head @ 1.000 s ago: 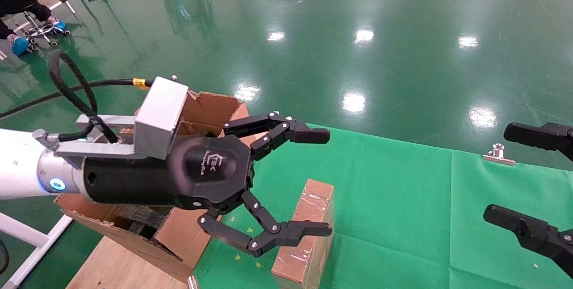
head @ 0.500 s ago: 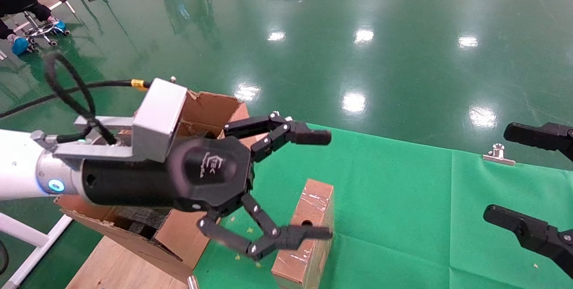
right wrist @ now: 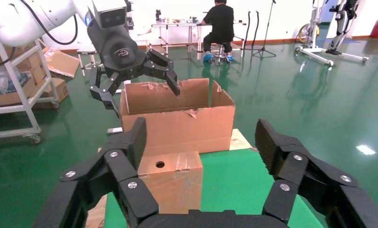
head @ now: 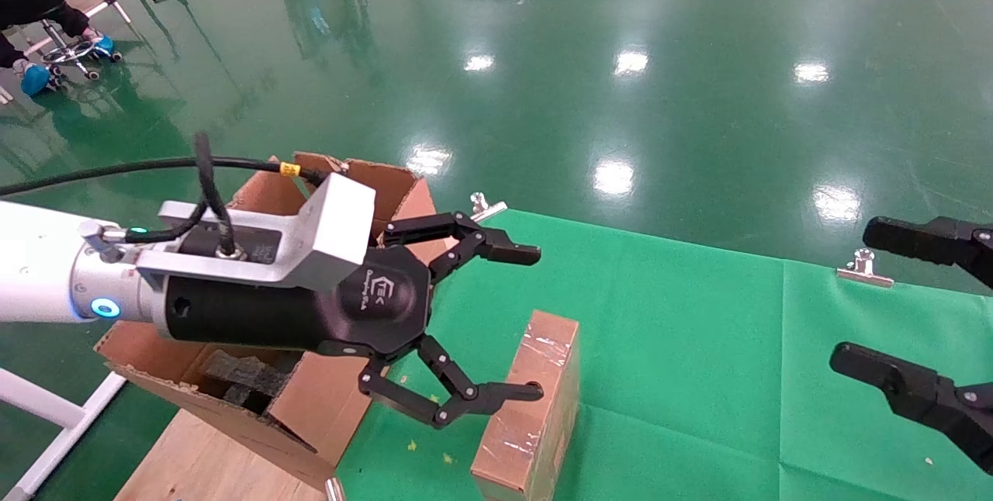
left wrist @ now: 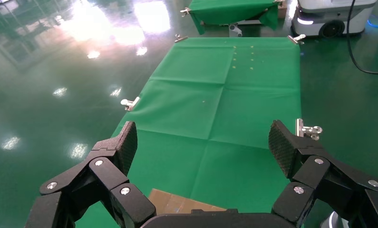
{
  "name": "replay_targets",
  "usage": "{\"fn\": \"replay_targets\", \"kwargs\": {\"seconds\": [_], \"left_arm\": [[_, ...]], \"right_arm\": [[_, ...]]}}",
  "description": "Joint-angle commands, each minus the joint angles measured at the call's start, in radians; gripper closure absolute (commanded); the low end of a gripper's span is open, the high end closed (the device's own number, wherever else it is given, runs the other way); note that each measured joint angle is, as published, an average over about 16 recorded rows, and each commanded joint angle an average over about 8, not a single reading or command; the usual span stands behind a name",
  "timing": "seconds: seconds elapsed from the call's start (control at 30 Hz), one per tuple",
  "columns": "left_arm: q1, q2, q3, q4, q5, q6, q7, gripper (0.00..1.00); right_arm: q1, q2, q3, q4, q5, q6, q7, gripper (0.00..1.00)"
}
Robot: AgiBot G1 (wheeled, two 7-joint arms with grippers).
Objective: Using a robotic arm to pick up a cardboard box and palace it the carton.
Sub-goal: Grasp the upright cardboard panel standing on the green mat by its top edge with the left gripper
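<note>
Next, my left gripper goes to the small taped cardboard box and grabs its broad sides at the middle of the box's narrow top [head: 527, 409].
The small taped cardboard box [head: 535, 400] stands on the green cloth [head: 698, 346] just right of the carton [head: 233, 416]. The carton has ragged flaps, and black foam [head: 240, 377] shows inside it. My left gripper [head: 524, 323], on the white robotic arm [head: 39, 272], is open and empty. It hovers above the box's near-left side, with its lower finger [head: 504, 392] over the box top. In the left wrist view the gripper [left wrist: 203, 142] is open with the box [left wrist: 177, 204] below. My right gripper [head: 861, 295] is closing and empty at the right edge. Its wrist view shows its gripper [right wrist: 201, 140], the box [right wrist: 170, 183] and the carton [right wrist: 177, 118].
Metal clips [head: 863, 268] [head: 485, 206] hold the cloth at the table's far edge. The carton rests on a wooden board [head: 209, 462] beside a white frame [head: 46, 408]. A person sits on a stool [head: 46, 28] at the far left on the green floor.
My left gripper has drawn back toward the carton and dropped slightly, and its wrist has rolled so the silver bracket sits more on top. It stays open. The box and carton have not moved.
</note>
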State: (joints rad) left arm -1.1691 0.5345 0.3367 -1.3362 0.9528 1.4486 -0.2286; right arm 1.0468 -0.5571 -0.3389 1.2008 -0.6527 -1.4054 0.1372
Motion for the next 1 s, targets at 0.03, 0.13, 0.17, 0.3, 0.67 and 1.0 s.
{"fn": "replay_targets", "kwargs": {"seconds": [0.03,0.13,0.17,0.3,0.67,1.0], "left_arm": [[-0.004,-0.002,0.002,0.005,0.004,0.010,0.012,0.00],[-0.021,-0.027,0.007,0.006,0.045,-0.014,-0.026,0.00],[-0.031,-0.034,0.013,0.004,0.067,-0.026,-0.051,0.00],[-0.111,-0.023,0.055,-0.012,0.174,-0.067,-0.215,0.00],[-0.471,0.169,0.276,0.005,0.474,0.074,-0.844,0.00],[-0.752,0.327,0.676,0.005,0.622,0.150,-1.320,0.00]], "right_arm": [[0.000,0.000,0.000,0.000,0.000,0.000,0.000,1.00],[0.000,0.000,0.000,0.000,0.000,0.000,0.000,1.00],[0.000,0.000,0.000,0.000,0.000,0.000,0.000,1.00],[0.000,0.000,0.000,0.000,0.000,0.000,0.000,1.00],[0.000,0.000,0.000,0.000,0.000,0.000,0.000,1.00],[0.000,0.000,0.000,0.000,0.000,0.000,0.000,1.00]]}}
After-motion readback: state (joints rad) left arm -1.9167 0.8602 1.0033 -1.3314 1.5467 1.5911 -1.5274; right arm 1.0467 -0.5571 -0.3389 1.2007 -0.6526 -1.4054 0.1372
